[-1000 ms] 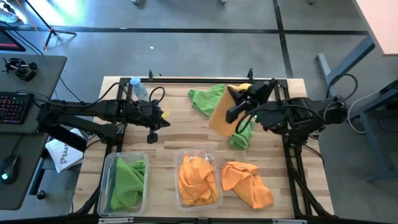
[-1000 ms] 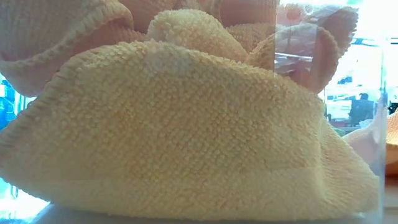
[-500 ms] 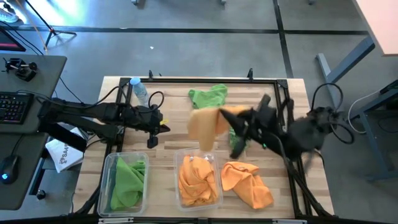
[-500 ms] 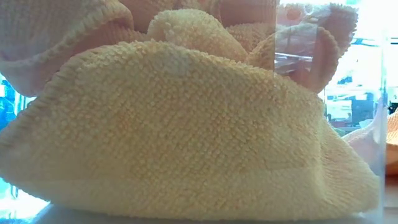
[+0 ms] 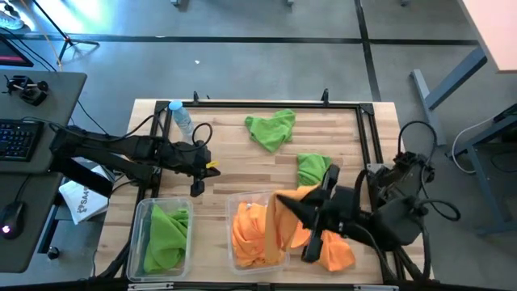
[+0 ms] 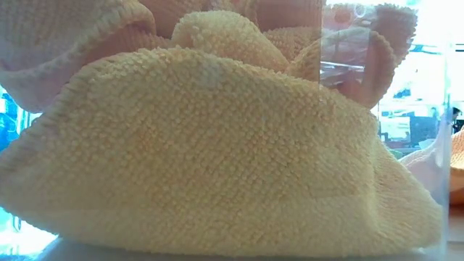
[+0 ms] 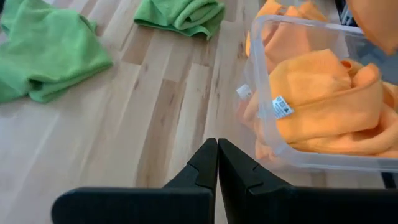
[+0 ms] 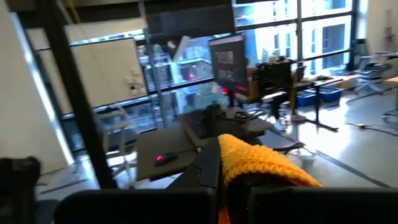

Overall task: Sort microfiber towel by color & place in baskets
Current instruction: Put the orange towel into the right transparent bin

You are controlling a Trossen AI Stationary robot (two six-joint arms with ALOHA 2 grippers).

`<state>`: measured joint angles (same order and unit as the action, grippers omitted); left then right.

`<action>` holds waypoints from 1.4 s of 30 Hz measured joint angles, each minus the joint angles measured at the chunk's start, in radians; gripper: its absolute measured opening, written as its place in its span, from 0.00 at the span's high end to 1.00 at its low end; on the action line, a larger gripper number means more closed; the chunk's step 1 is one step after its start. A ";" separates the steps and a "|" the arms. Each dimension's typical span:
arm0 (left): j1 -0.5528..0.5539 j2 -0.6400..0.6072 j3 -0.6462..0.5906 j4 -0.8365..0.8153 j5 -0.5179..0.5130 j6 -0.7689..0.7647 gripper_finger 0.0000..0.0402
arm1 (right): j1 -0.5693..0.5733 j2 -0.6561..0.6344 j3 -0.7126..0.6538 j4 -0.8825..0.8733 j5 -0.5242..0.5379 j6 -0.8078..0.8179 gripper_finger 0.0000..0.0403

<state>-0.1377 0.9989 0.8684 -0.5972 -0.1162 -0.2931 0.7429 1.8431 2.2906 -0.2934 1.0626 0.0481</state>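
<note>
My right gripper is to release the orange towel. It will let it go on top of the orange towels in the middle clear basket (image 5: pixel 259 244).
My right gripper (image 5: pixel 284 200) is shut on an orange towel (image 5: pixel 279 226) over the right side of the middle clear basket (image 5: pixel 229 234). That basket holds orange towels (image 6: pixel 217 159). The left basket (image 5: pixel 191 242) holds a green towel (image 5: pixel 166 234). Two green towels (image 5: pixel 271 129) (image 5: pixel 311 170) and one orange towel (image 5: pixel 333 246) lie crumpled on the table. My left gripper (image 5: pixel 198 187) is shut on nothing above the bare wood, just beyond the left basket. My right gripper pinches a bunched top part of the orange towel (image 8: pixel 245 158) between its two fingers. The fingers lie about level and come from the table's right side. The towel hangs below them over the middle basket; whether its lower end touches the towels inside, I cannot tell.
A small water bottle (image 5: pixel 182 115) stands at the table's far left corner. A white packet (image 5: pixel 81 202) lies off the table's left edge. Black frame rails run along the table's sides. Bare wood lies between the left gripper and the far green towel.
My right gripper has carried the orange towel from the far middle of the table toward the near edge, and its arm has swung round. The towel, first spread over a green towel, now hangs over the middle basket. The uncovered green towel lies on the table.
</note>
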 joint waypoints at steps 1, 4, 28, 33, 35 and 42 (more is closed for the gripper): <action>-0.005 -0.001 -0.007 0.006 0.000 -0.017 1.00 | 0.000 0.005 0.000 0.003 -0.018 0.004 1.00; -0.019 0.000 -0.039 0.018 0.000 -0.064 1.00 | 0.000 0.021 0.000 0.007 -0.046 0.004 1.00; -0.100 0.000 -0.107 0.101 -0.074 -0.053 1.00 | -0.140 0.235 0.000 -0.568 -0.284 0.559 1.00; -0.100 0.000 -0.107 0.100 -0.074 -0.053 1.00 | -0.189 0.292 0.000 -0.626 -0.503 0.557 1.00; -0.100 0.000 -0.107 0.100 -0.074 -0.054 1.00 | -0.197 0.304 0.000 -0.735 -0.531 0.608 1.00; -0.100 0.000 -0.107 0.100 -0.074 -0.060 1.00 | -0.220 0.330 0.000 -0.973 -0.647 0.617 1.00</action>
<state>-0.2375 0.9989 0.7616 -0.4973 -0.1902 -0.3535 0.5228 2.1731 2.2906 -1.2668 0.4155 0.6652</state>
